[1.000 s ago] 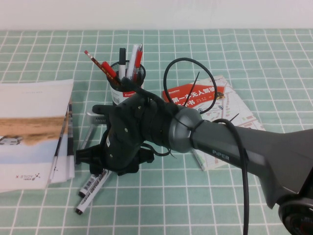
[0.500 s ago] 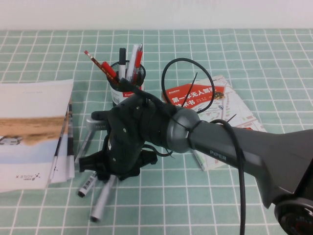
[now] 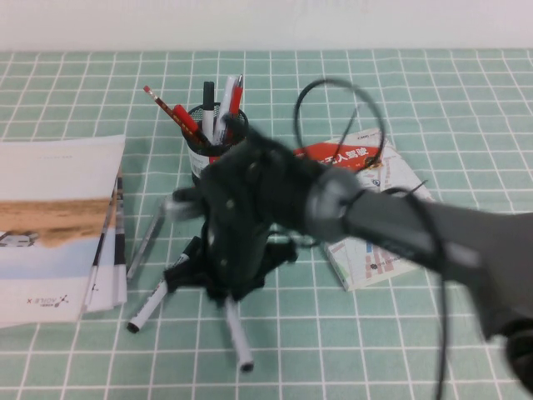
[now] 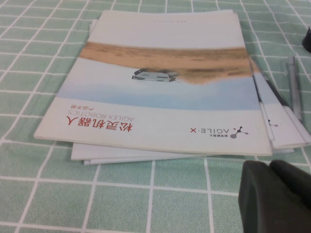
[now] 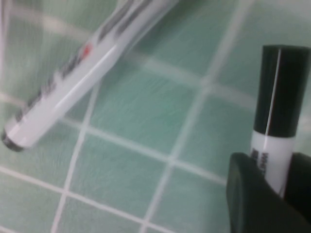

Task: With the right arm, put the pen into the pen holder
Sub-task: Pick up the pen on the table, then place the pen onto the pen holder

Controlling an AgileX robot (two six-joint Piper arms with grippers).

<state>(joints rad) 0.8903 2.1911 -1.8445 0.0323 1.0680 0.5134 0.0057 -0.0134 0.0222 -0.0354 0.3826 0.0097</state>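
Note:
Next, I release the white marker, now held tilted above the cloth, from my right gripper in the pen holder (image 3: 201,125), between the red pens and upright marker.
My right gripper (image 3: 221,279) is shut on a white marker (image 3: 236,333) and holds it tilted above the cloth, its free end pointing at the table's front. In the right wrist view the fingers (image 5: 248,194) clamp its white barrel (image 5: 268,158) just below the black cap. The second, similar marker (image 3: 150,304) lies on the cloth to the gripper's left; it also shows in the right wrist view (image 5: 73,77). The black mesh pen holder (image 3: 200,158) stands just behind the gripper, partly hidden by the arm. My left gripper (image 4: 277,194) is shut and empty beside the brochures.
A stack of brochures (image 3: 50,217) lies at the left, with a slim grey pen (image 3: 146,242) along its right edge. A red-and-white booklet (image 3: 375,179) lies to the right, under the right arm. The holder contains red pens and other markers (image 3: 218,104).
My right gripper has risen with one marker, and the marker's free end has swung from the left towards the front right. The arm is moving and blurred. The other marker stays on the cloth.

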